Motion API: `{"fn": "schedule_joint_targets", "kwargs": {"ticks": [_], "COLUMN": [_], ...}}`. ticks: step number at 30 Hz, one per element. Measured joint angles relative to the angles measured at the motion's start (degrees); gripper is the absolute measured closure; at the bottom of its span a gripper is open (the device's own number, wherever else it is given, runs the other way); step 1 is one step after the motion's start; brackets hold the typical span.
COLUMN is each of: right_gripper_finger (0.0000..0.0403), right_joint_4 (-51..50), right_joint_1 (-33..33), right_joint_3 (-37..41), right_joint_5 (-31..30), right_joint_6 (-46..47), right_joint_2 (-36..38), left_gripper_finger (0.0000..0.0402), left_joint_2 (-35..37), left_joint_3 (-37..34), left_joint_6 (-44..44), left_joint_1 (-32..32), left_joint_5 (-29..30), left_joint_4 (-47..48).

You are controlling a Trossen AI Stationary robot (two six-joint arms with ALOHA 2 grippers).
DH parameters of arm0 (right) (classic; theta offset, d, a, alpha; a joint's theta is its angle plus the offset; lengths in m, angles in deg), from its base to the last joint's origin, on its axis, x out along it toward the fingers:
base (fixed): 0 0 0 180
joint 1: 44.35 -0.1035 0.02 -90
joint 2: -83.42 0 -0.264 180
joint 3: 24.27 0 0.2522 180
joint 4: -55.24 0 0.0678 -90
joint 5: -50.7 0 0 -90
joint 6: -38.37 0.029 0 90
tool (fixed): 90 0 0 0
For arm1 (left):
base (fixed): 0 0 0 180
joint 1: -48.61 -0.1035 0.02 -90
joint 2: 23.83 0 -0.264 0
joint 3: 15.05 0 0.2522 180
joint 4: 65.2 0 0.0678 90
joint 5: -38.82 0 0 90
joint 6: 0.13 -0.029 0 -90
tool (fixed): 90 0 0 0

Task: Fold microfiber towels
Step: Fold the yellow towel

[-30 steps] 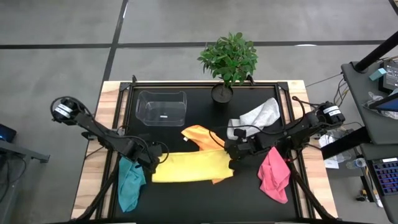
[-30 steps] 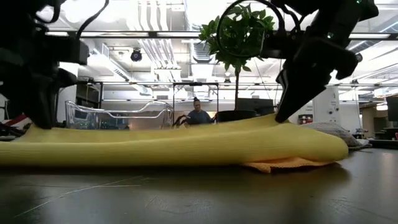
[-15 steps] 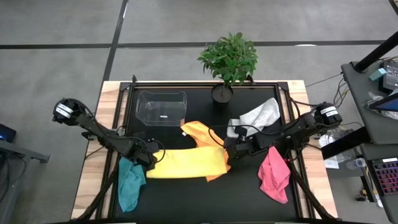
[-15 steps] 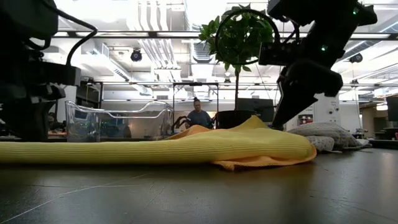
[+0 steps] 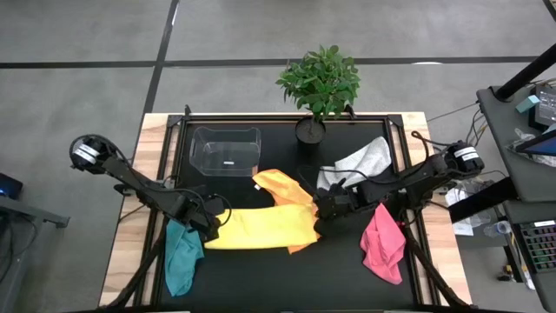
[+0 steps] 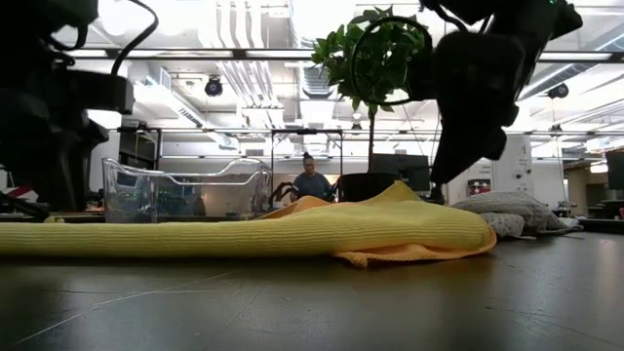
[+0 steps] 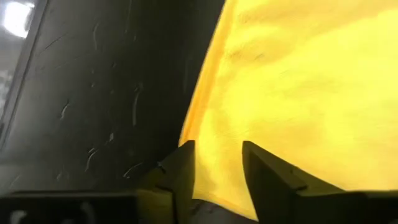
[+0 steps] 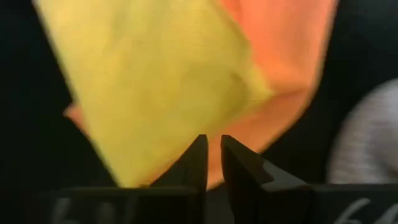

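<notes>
The robot's right gripper is almost shut over the orange towel next to the yellow towel's end, so it should open and pinch that yellow end (image 5: 310, 228) before folding.
A folded yellow towel (image 5: 261, 228) lies flat in the middle of the table, its right end resting on the orange towel (image 5: 282, 186). My left gripper (image 5: 211, 228) is at the yellow towel's left end, open, with yellow cloth (image 7: 217, 174) showing between its fingers. My right gripper (image 5: 320, 211) hangs just off the towel's right end (image 6: 429, 219). Its fingers (image 8: 213, 152) are a narrow slit apart with nothing between them. A teal towel (image 5: 181, 257) lies near left, a pink one (image 5: 382, 244) near right and a white-grey one (image 5: 360, 160) far right. My left gripper's open fingers (image 7: 183, 165) slant down from the table's left and stand on either side of the yellow towel's left end (image 7: 214, 186). I cannot tell whether they touch it. The towel lies flat on the table.
A clear plastic box (image 5: 228, 149) stands at the far left of the black mat. A potted plant (image 5: 318, 83) stands at the far edge, in the middle. Bare mat lies along the near edge, between the teal and pink towels.
The yellow towel's right end, held up a second ago, has sunk and now lies flat on the orange towel. The whole towel has slid a little toward the table's left. My right gripper has rolled and stands just off the cloth.
</notes>
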Motion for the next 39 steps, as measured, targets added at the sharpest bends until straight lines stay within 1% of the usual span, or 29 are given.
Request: {"fn": "schedule_joint_targets", "kwargs": {"ticks": [3, 9, 12, 15, 19, 22, 26, 29, 36, 39], "right_gripper_finger": [0.0323, 0.0236, 0.0202, 0.018, 0.0174, 0.0186, 0.0217, 0.0256, 0.0381, 0.039], "right_joint_4": [1.48, 5.88, 7.91, 9.48, 11.88, 13.2, 14.45, 15.32, 15.64, 15.44], "right_joint_1": [-0.22, -0.19, -0.19, -0.19, -0.19, -0.19, -0.19, -0.19, -0.19, -0.19], "right_joint_3": [0.52, 0.59, 0.61, 0.61, 0.66, 0.64, 0.64, 0.64, 0.64, 0.64], "right_joint_5": [0.16, 0.03, 0.69, 0.8, 0.88, 0.86, 0.79, 0.75, 0.81, 0.84], "right_joint_6": [2.8, 5.02, 4.87, 4.84, 4.73, 4.58, 3.83, 2.38, -1.16, -1.36], "right_joint_2": [-0.84, -4.02, -5.87, -7.52, -9.38, -9.66, -9.14, -8.98, -8.73, -7.77], "left_gripper_finger": [0.0262, 0.0259, 0.0259, 0.0259, 0.0259, 0.0259, 0.0259, 0.0259, 0.0259, 0.0259], "left_joint_2": [-0.02, -0.06, -0.06, -0.26, -0.26, -0.26, -0.27, -0.28, -0.4, -0.39], "left_joint_3": [1.96, 4.99, 5.94, 6.45, 6.26, 6.15, 6.33, 6.33, 6.33, 6.44], "left_joint_6": [0.04, 0.02, 0.02, 0.0, 0.02, 0.04, 0.0, 0.0, 0.0, 0.04], "left_joint_1": [0.0, 0.03, 0.07, 0.07, 0.07, 0.09, 0.09, 0.09, 0.09, 0.14], "left_joint_5": [-0.06, -0.17, -0.17, -0.17, -0.18, -0.17, -0.19, -0.19, -0.19, -0.45], "left_joint_4": [-0.14, -0.09, -0.31, -0.26, -0.76, -0.81, -1.47, -1.96, -3.15, -3.22]}}
